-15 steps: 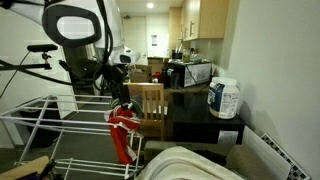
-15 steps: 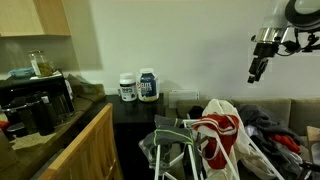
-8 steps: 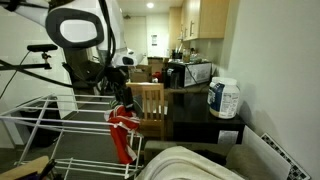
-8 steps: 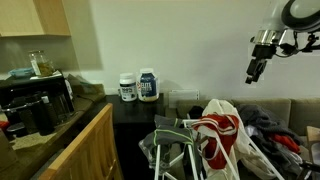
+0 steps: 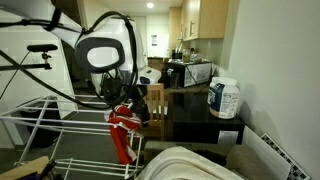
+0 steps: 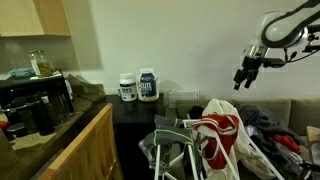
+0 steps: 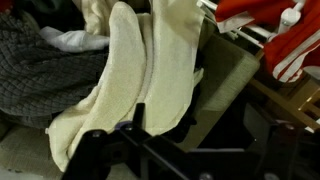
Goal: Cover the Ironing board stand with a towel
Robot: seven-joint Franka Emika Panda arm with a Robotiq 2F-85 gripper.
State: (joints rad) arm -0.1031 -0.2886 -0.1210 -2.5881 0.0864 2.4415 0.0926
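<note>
The robot's gripper should close on the raised fold (image 5: pixel 184 170) (image 7: pixel 110 103) of the cream towel, next to the grey clothing.
The clothes drying rack (image 5: pixel 35 118) is a white wire rack, also seen low in an exterior view (image 6: pixel 176 148), with a small red garment (image 5: pixel 122 132) hanging on it. The cream towel (image 7: pixel 140 70) lies crumpled below my gripper (image 7: pixel 185 150) in the wrist view, and it shows as a pale mound (image 5: pixel 188 165) at the bottom of an exterior view. My gripper (image 6: pixel 243 78) hangs in the air above the pile, open, with nothing between its dark fingers (image 7: pixel 92 150). It is close to the red garment (image 7: pixel 272 30) and touches nothing.
A wooden slat-back chair (image 5: pixel 150 102) stands behind the rack. A dark counter carries white tubs (image 5: pixel 223 98). Grey clothing (image 7: pixel 35 70) lies beside the towel. A coffee machine (image 6: pixel 38 105) sits on a wooden cabinet.
The arm has swung over and bent lower. The gripper has come down and sideways toward the cloth pile, still open.
</note>
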